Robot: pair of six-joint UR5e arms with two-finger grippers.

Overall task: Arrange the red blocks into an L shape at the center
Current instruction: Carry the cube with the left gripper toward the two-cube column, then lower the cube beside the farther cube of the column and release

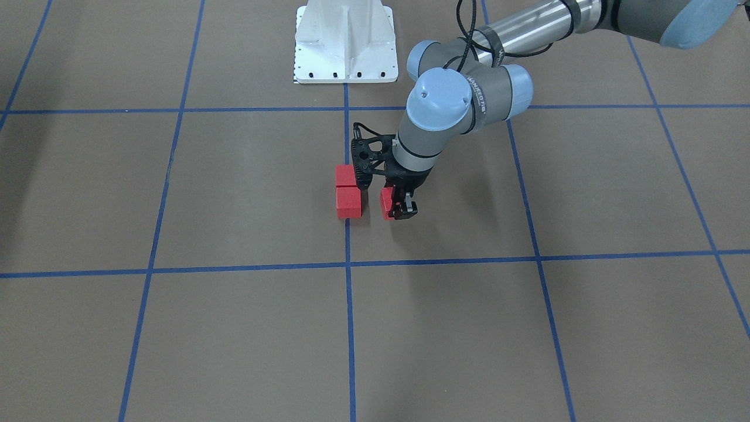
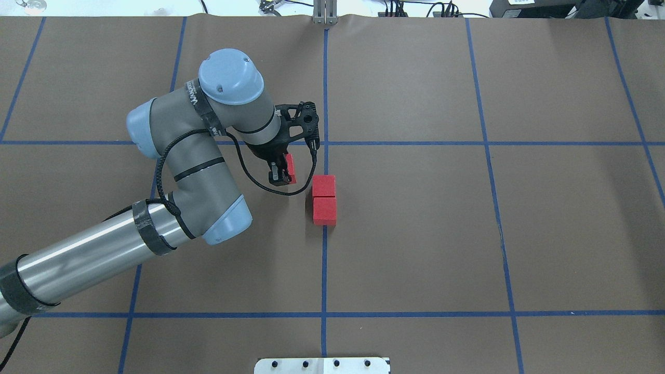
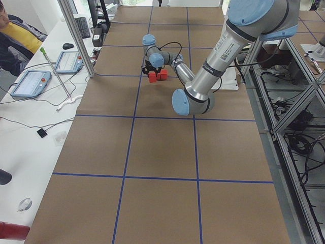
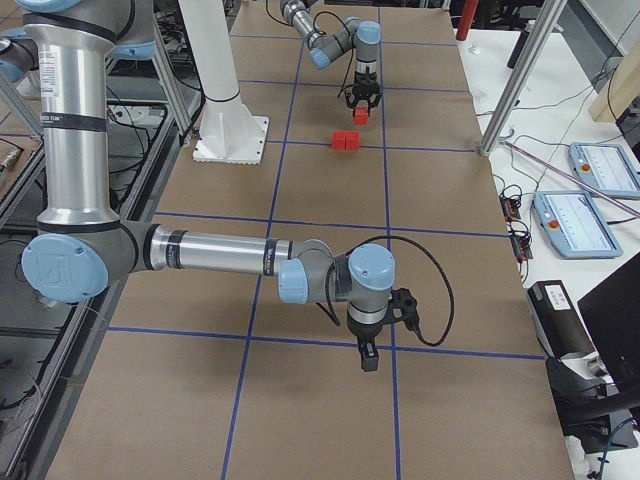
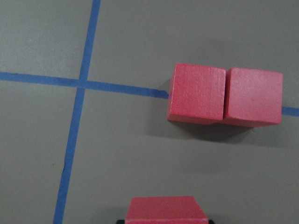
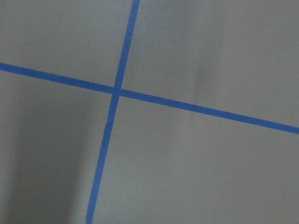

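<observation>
The robot's left gripper will release the third red block flush against the side of the row's front block (image 1: 372, 197) (image 5: 198, 143).
Two red blocks (image 1: 345, 174) (image 1: 348, 203) lie touching in a short row on the centre blue line. They also show in the overhead view (image 2: 324, 185) (image 2: 324, 211) and in the left wrist view (image 5: 196, 93) (image 5: 254, 97). My left gripper (image 1: 398, 206) is shut on the third red block (image 1: 385, 202), low over the paper and a small gap to the side of the row's end. The held block also shows in the overhead view (image 2: 291, 167) and at the bottom of the left wrist view (image 5: 167, 209). My right gripper (image 4: 369, 358) hangs far from the blocks; I cannot tell whether it is open or shut.
The white robot base (image 1: 345, 41) stands at the table edge behind the blocks. Brown paper with a blue tape grid (image 2: 324, 259) covers the table. The right wrist view shows only a tape crossing (image 6: 116, 89). An operator (image 3: 15, 35) sits beyond the far side.
</observation>
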